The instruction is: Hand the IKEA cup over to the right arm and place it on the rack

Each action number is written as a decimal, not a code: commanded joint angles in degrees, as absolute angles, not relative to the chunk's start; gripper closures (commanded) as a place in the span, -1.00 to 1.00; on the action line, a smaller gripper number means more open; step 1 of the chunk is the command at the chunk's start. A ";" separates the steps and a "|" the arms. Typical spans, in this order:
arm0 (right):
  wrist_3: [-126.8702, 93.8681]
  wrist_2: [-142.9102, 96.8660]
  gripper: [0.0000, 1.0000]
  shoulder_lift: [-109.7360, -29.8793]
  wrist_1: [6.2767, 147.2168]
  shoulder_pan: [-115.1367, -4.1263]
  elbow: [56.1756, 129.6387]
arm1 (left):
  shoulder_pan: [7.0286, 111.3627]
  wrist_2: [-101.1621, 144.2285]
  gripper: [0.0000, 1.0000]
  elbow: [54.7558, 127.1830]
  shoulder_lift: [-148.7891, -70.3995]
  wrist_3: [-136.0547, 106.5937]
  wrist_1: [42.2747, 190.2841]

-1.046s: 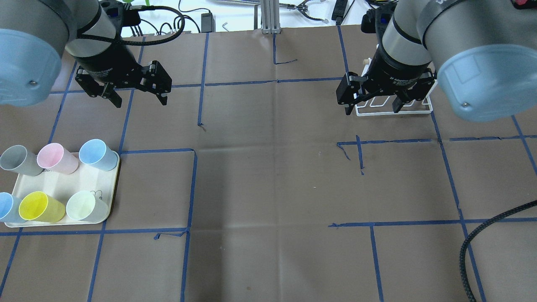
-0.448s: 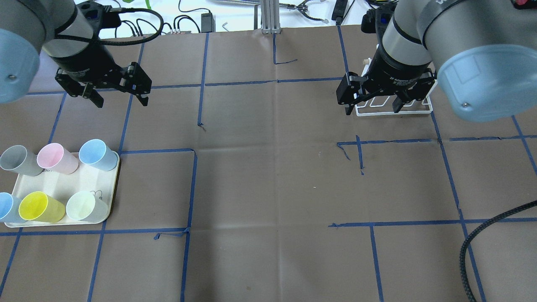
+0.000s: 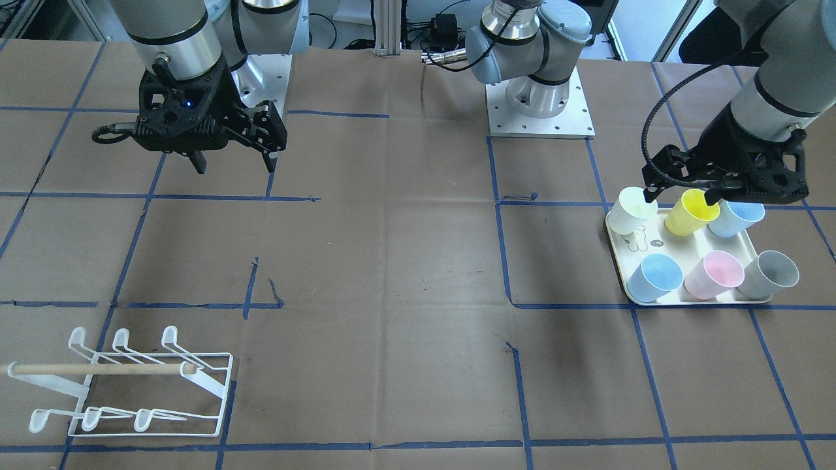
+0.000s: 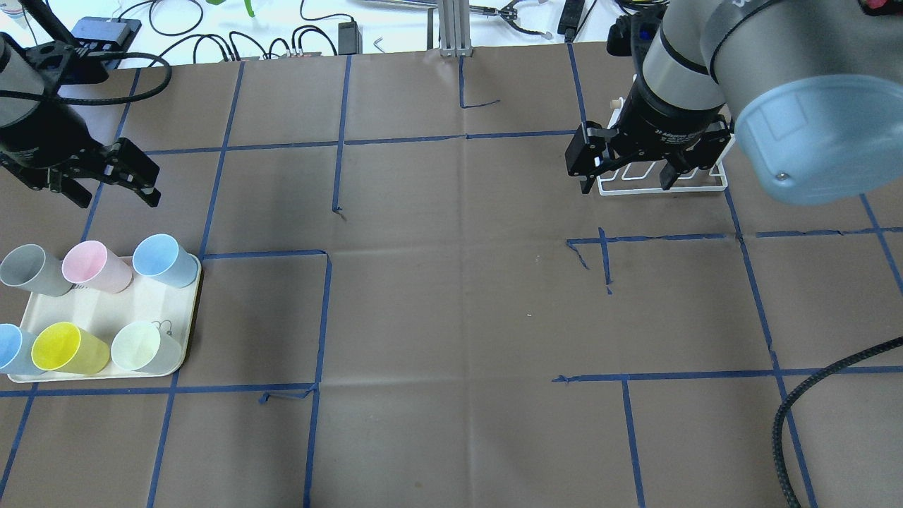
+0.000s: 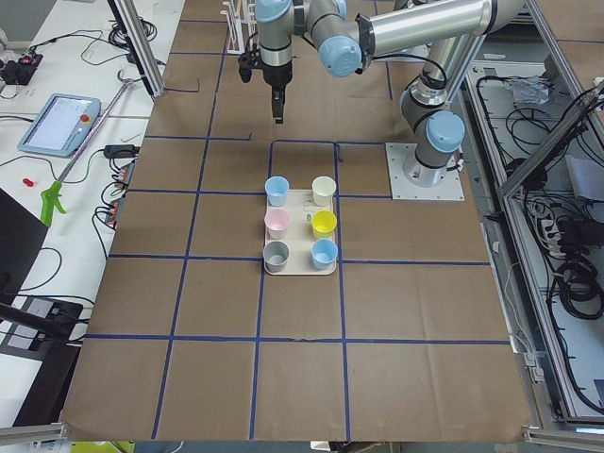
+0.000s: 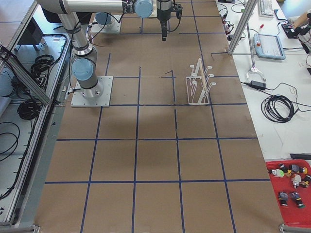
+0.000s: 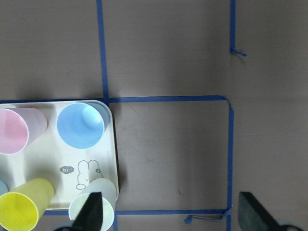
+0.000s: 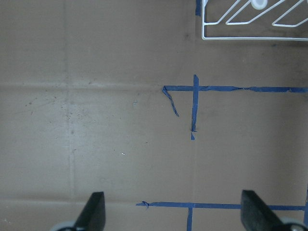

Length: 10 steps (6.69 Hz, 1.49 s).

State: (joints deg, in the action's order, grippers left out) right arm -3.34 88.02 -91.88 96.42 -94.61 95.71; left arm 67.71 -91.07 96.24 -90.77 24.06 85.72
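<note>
I should close my left gripper on the corner blue cup's rim (image 3: 643, 266) (image 7: 102, 134), on the side that faces away from the pink cup beside it.
Several pastel cups stand on a cream tray (image 4: 106, 305): grey (image 4: 28, 269), pink (image 4: 92, 264), blue (image 4: 162, 257), a second blue (image 4: 8, 349), yellow (image 4: 63, 347) and pale green (image 4: 141, 346). My left gripper (image 4: 116, 197) is open and empty, held high near the tray's far side. In its wrist view, the left gripper (image 7: 173, 214) looks down on the tray's corner. My right gripper (image 4: 626, 185) is open and empty, above the table in front of the white wire rack (image 3: 130, 385). The rack (image 4: 698, 187) is partly hidden behind it.
Blue tape lines grid the brown table. A black cable (image 4: 811, 402) loops in at the near right. Cables and tools lie beyond the table's far edge. The arm bases (image 3: 539, 98) stand at the robot's side.
My left gripper has swept to the left in the overhead view, ending near the tray's far side, still open. The right arm has not moved.
</note>
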 commanded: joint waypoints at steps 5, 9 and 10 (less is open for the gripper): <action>-3.34 87.98 -1.00 -91.85 96.50 -94.57 95.71 | 64.34 -91.05 -0.99 107.10 -96.94 24.87 67.38; -3.17 87.10 -1.00 -91.76 96.77 -94.57 96.24 | 64.86 -90.97 -0.99 112.85 -102.02 22.06 58.12; -3.16 86.84 -1.00 -91.58 102.60 -94.66 96.94 | 64.86 -91.05 -0.99 112.76 -103.00 23.37 57.66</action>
State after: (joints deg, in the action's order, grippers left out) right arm -3.22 87.21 -91.71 98.23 -94.61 96.29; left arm 64.87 -91.01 112.66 -101.47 22.38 58.93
